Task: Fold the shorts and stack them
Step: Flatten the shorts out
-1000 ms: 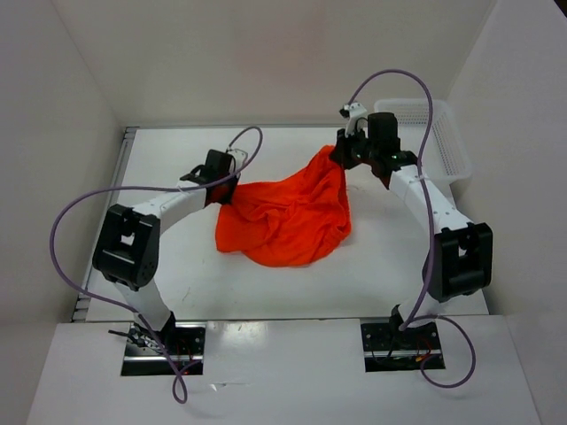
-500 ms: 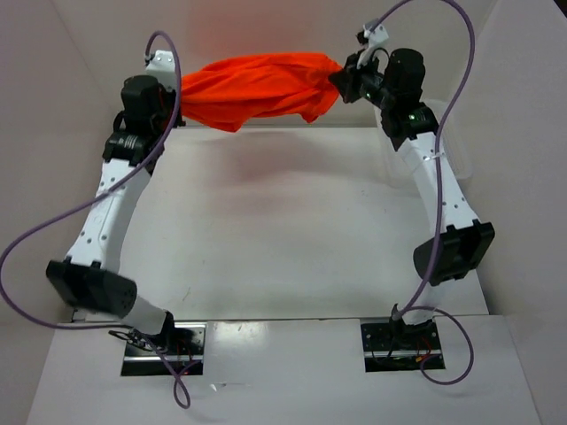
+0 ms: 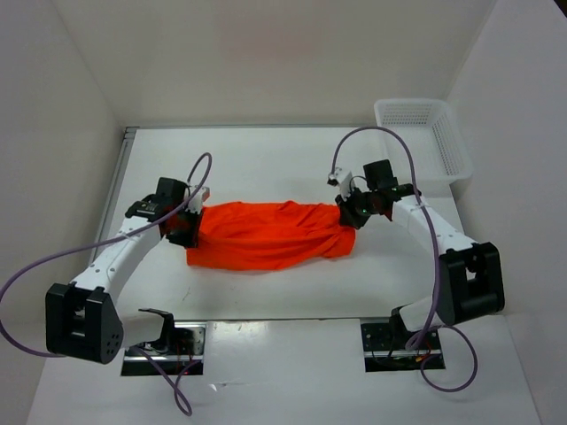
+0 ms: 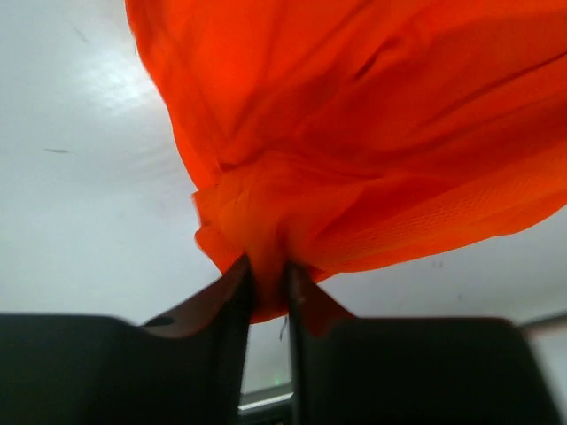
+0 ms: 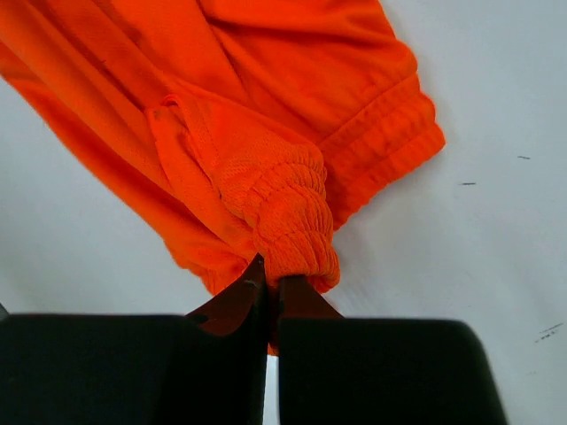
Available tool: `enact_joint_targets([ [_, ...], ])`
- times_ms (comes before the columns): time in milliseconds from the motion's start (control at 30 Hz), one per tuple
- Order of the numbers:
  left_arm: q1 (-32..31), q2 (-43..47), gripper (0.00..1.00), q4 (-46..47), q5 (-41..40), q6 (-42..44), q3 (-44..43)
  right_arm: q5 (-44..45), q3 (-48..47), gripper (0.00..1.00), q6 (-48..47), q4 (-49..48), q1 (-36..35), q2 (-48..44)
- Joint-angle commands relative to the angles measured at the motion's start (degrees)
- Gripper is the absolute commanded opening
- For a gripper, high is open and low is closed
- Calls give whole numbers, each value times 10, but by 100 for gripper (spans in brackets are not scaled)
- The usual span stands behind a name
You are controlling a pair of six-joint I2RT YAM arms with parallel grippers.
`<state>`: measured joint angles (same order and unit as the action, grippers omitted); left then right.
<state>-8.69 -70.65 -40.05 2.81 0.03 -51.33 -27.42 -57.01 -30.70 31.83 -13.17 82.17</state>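
Note:
The robot's left gripper pinches a bunched fold of the shorts, so it should open and grab the shorts' edge (image 4: 209, 239) nearby before both grippers shake the shorts open.
The bright orange shorts (image 3: 266, 234) lie stretched left to right on the white table (image 3: 283, 168), bunched and wrinkled. My left gripper (image 3: 188, 228) is shut on the left end of the shorts; in the left wrist view the shorts (image 4: 354, 150) are pinched between the jaws of that gripper (image 4: 266, 279). My right gripper (image 3: 347, 215) is shut on the right end; in the right wrist view the gripper (image 5: 273, 288) clamps the gathered elastic waistband (image 5: 292, 221). The drawstring is hidden.
A white plastic basket (image 3: 423, 142) stands at the back right corner of the table, beside the right wall. The enclosure's walls close the left, back and right sides.
Both grippers lifted the shorts high at the back, stretched between them, and have now brought them down to the table, spread wide nearer the front.

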Motion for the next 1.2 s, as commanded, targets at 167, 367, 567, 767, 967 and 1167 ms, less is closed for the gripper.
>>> enact_joint_targets([
  [167,-5,26,55,-129,131,0,-11,19,33,2,-171,53,-47,-68],
  [367,-5,26,68,-125,142,0,-4,30,39,2,-188,53,-47,-68],
  [567,-5,9,68,-57,84,0,6,35,39,2,-188,48,-47,-63],
  [767,-5,3,37,-83,141,0,11,40,39,2,-188,43,-47,-63],
  [967,-5,-7,72,-95,156,0,28,51,39,6,-188,38,-47,-53],
  [1167,-5,-25,83,40,-20,0,28,51,39,6,-188,38,-47,-53],
])
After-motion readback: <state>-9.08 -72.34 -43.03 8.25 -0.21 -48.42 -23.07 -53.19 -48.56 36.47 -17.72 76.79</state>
